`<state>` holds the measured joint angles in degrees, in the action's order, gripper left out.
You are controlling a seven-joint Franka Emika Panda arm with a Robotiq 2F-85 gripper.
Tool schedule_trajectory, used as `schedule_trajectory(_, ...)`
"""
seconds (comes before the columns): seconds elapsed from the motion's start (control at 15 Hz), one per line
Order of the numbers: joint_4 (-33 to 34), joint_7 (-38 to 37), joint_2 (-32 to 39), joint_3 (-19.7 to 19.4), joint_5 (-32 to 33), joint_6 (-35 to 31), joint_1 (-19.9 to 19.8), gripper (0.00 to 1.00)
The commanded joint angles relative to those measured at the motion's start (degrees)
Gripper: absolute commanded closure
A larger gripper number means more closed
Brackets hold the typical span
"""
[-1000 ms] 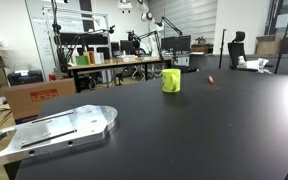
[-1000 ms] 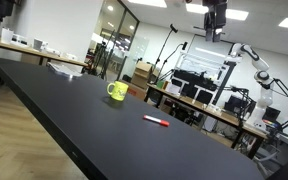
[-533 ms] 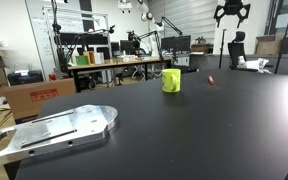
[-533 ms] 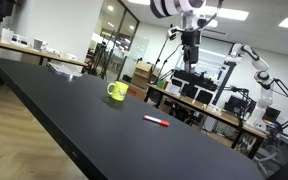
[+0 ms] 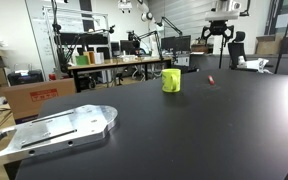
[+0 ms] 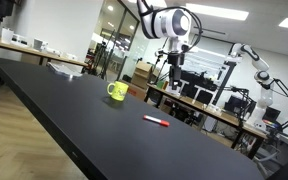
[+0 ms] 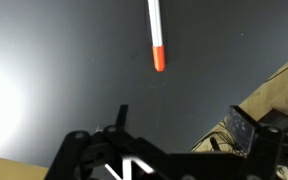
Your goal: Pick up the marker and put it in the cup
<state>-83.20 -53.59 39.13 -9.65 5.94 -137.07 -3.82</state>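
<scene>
Next, my gripper should go to the marker's white body [image 5: 211, 80] [image 7: 155, 22] and close there, so that its red end sticks out past the fingers.
The marker [image 7: 156, 30], a thin white stick with a red end, lies on the black table; it shows as a small red stick in both exterior views [image 5: 210, 80] [image 6: 156, 121]. The yellow-green cup [image 5: 171, 80] [image 6: 117, 91] stands upright on the table a short way from it. My gripper [image 7: 182, 125] hangs high above the table, open and empty, with the marker ahead of its fingers in the wrist view. In both exterior views it [image 5: 221, 38] [image 6: 172, 62] is well above the marker. The cup is out of the wrist view.
A flat metal plate [image 5: 54, 130] lies at the near end of the black table [image 5: 184, 130]. The table edge and floor show at the right of the wrist view [image 7: 279, 90]. Cardboard boxes [image 5: 34, 98], desks and other robot arms [image 6: 254, 62] stand beyond the table.
My gripper has come into exterior view 1 from above and has dropped lower, now hanging over the marker's area. The marker and the cup have not moved.
</scene>
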Motion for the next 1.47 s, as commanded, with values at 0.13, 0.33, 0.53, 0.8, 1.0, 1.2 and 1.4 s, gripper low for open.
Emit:
schedule_trajectory(0.13, 2.06, 4.11, 3.92, 0.32, -5.66, 1.96, -0.41, 0.00)
schedule_trajectory(0.33, 2.28, 5.05, 5.66, -0.61, -6.18, 3.94, 0.66, 0.00)
schedule_trajectory(0.53, 0.21, 5.31, 5.09, -0.75, -6.48, 1.98, 0.82, 0.00)
schedule_trajectory(0.8, -0.46, 4.56, 5.19, -0.78, -6.82, -0.60, 0.96, 0.00)
schedule_trajectory(1.0, -0.23, 6.41, 7.03, 0.38, -8.87, -6.95, 0.21, 0.00)
schedule_trajectory(1.2, 1.02, 6.63, 9.53, 0.32, -11.08, -7.83, -0.15, 0.00)
schedule_trajectory(1.4, 1.68, 6.67, 11.48, 0.19, -12.75, -6.99, -0.39, 0.00)
